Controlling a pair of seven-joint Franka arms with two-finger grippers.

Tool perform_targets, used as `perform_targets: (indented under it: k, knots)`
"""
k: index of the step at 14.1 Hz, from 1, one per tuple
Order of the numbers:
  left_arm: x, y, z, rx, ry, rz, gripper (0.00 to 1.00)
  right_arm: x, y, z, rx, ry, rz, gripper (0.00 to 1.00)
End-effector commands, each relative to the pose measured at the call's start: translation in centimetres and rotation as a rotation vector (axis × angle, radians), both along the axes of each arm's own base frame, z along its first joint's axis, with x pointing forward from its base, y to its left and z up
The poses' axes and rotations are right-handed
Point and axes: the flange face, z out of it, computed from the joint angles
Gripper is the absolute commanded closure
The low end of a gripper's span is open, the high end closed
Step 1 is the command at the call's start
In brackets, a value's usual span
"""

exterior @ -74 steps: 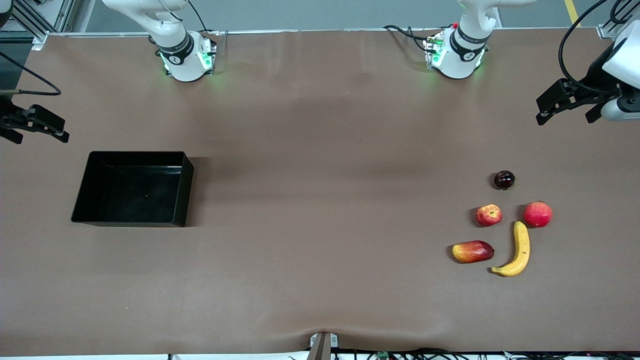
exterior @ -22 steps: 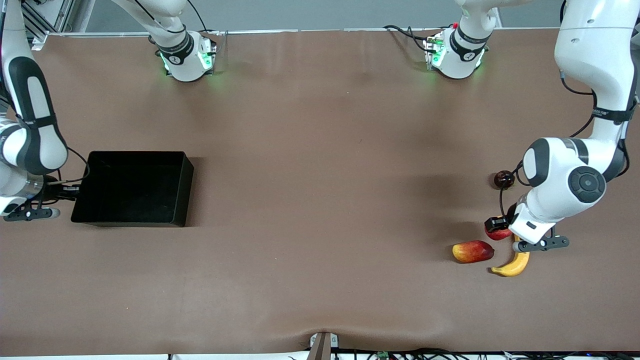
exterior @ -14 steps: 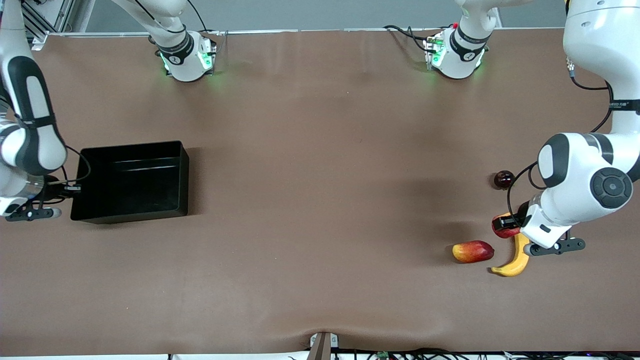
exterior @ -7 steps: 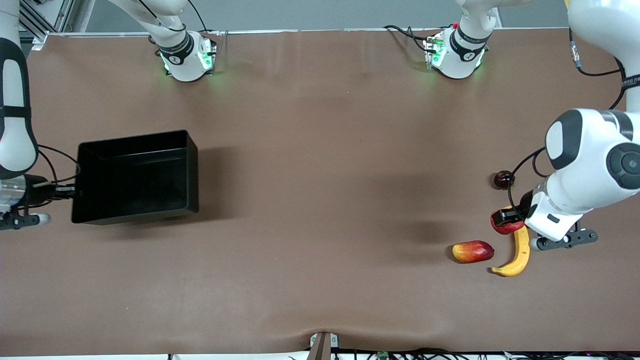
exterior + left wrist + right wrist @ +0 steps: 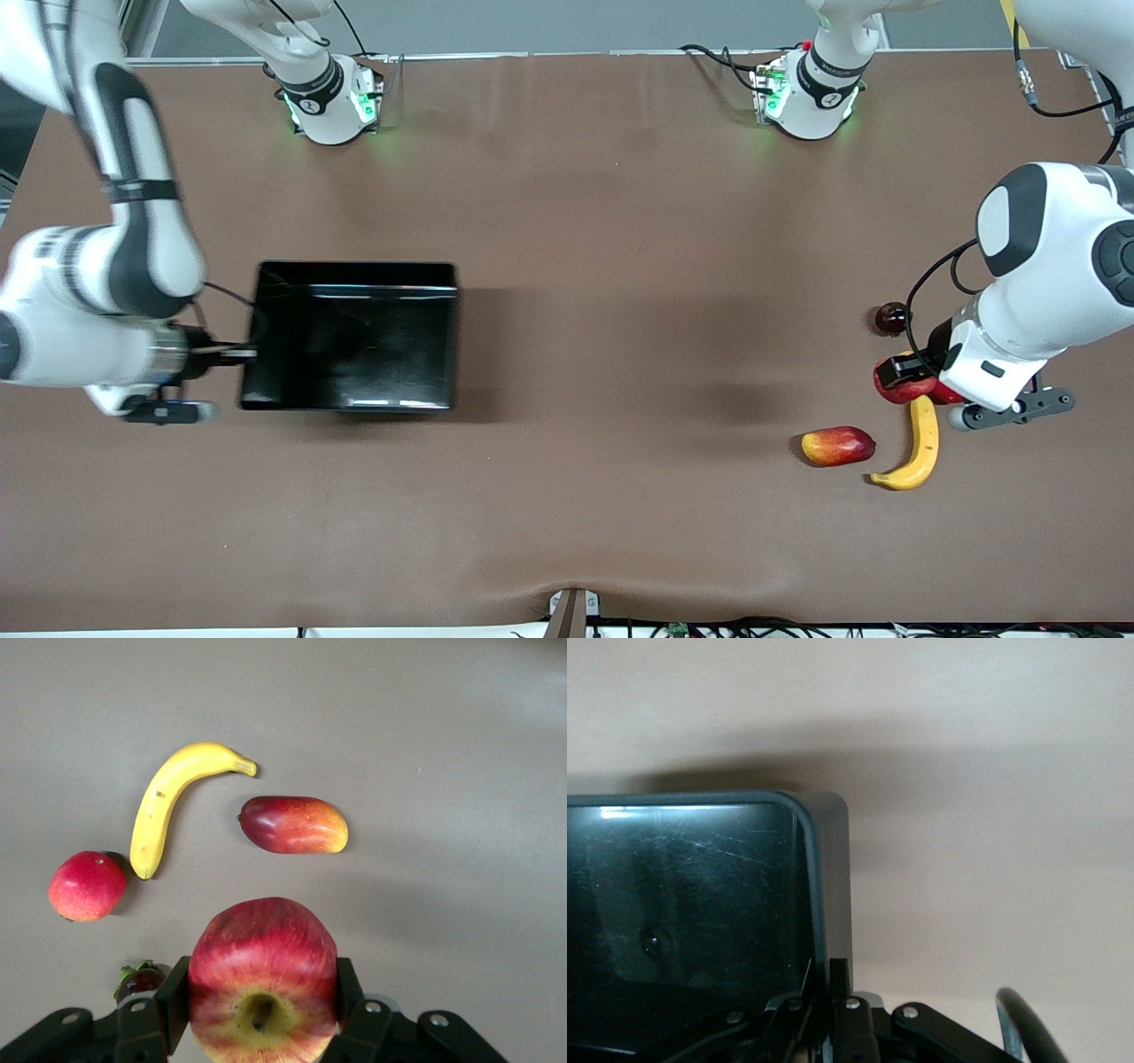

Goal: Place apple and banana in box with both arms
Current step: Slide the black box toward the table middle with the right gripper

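Next, I let go of the black box with my right gripper on the bare brown table about halfway to the mango-like fruit point(image 5: 586, 339).
My left gripper point(image 5: 909, 379) is shut on the apple point(image 5: 893, 386), red with a yellowish stem end, and holds it over the other fruits. In the left wrist view the apple point(image 5: 261, 983) sits between the fingers point(image 5: 172, 1003). The banana point(image 5: 921, 443) lies on the table below it and shows in the left wrist view point(image 5: 173, 802). My right gripper point(image 5: 236, 354) is shut on the end wall of the black box point(image 5: 266, 390), which is empty. The right wrist view shows the fingers point(image 5: 838, 976) pinching that wall point(image 5: 831, 886).
A red-and-yellow mango-like fruit point(image 5: 837, 445) lies beside the banana, toward the right arm's end. A pinkish-red round fruit point(image 5: 87, 886) and a small dark fruit point(image 5: 892, 317) lie farther from the front camera than the banana. The brown table point(image 5: 620, 354) stretches between box and fruits.
My right arm has carried the box toward the left arm's end of the table and squared it up. My left gripper has risen a little with the apple in it.
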Motion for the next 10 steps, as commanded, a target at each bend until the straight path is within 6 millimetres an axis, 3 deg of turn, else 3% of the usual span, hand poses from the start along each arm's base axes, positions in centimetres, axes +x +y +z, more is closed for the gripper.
perform_targets:
  k: [1,3,5,8,10]
  knots:
    - [-0.8,0.2,1.5,-0.005,-0.003,0.018,1.0,-0.8,6.7,1.3,0.056,0.014,-0.061,1.0]
    - [-0.8,0.6,1.5,-0.004,-0.001,0.021,1.0,-1.2,12.0,1.3,0.042,-0.022,-0.111,1.0]
    - [-0.9,0.2,1.9,-0.006,-0.006,0.021,1.0,-2.1,17.9,-0.2,0.041,-0.054,-0.072,1.0]
    - [-1.4,-0.2,2.1,-0.018,0.002,0.019,1.0,-3.2,23.9,-3.9,0.067,-0.077,-0.098,1.0]
    - [-1.6,-0.4,2.4,-0.037,0.007,0.026,1.0,-3.9,26.7,-7.0,0.071,-0.088,-0.082,1.0]
